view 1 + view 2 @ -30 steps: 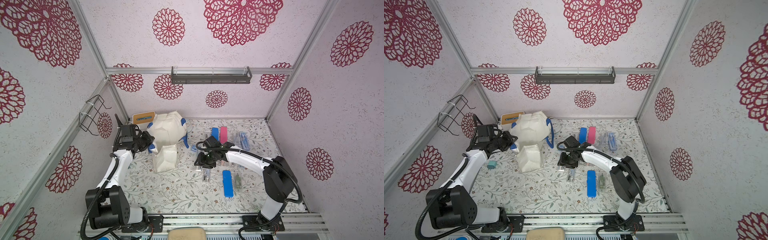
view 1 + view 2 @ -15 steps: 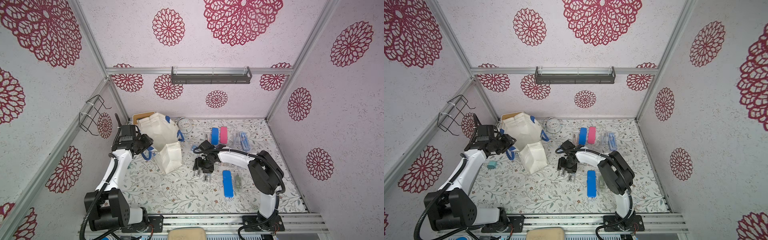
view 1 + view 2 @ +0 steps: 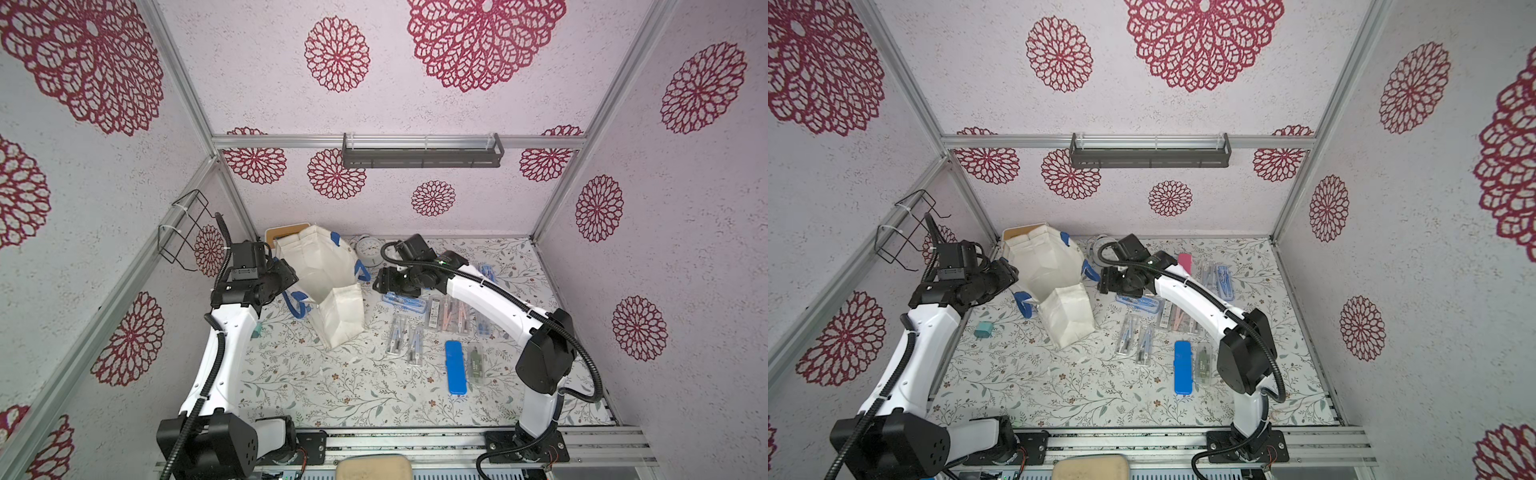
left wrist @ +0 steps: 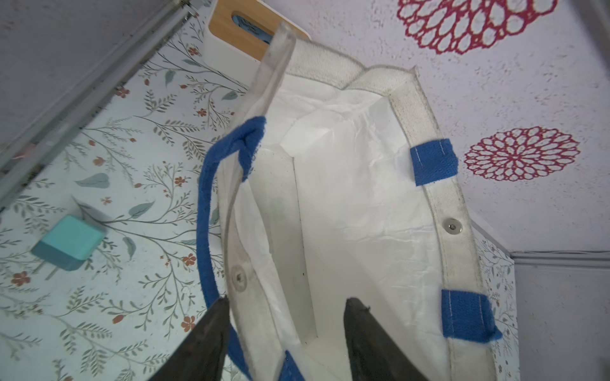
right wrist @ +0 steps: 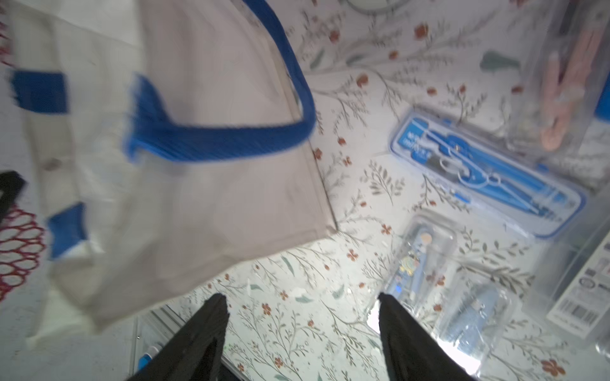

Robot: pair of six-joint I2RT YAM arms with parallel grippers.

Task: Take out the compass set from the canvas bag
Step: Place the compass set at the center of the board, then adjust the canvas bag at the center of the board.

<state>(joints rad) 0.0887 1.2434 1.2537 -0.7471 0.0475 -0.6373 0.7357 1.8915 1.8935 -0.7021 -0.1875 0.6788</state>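
The canvas bag slumps crooked against the white box, so my left gripper will pinch the bag's near rim (image 4: 249,304) and help my right gripper pull the bag straight.
The off-white canvas bag (image 3: 328,282) (image 3: 1050,274) with blue handles stands open on the table at the back left. My left gripper (image 3: 291,277) (image 4: 285,300) is open at its mouth, one finger outside the rim and one inside. In the left wrist view the bag (image 4: 346,198) shows only white lining inside. My right gripper (image 3: 380,284) (image 5: 302,297) is open and empty, just right of the bag (image 5: 198,198). A blue-cased compass set (image 3: 405,301) (image 5: 488,178) lies on the table beside it, among several other compass sets (image 3: 401,336).
An alarm clock (image 3: 368,249) and a white box with a wooden lid (image 3: 284,235) stand behind the bag. A teal plug (image 3: 984,330) lies at the left wall. A blue case (image 3: 455,368) sits nearer the front. A wire rack (image 3: 187,228) hangs on the left wall.
The bag, held up a second ago, has dropped onto the table. My left gripper has opened off it. My right gripper has opened and moved back and left toward the bag.
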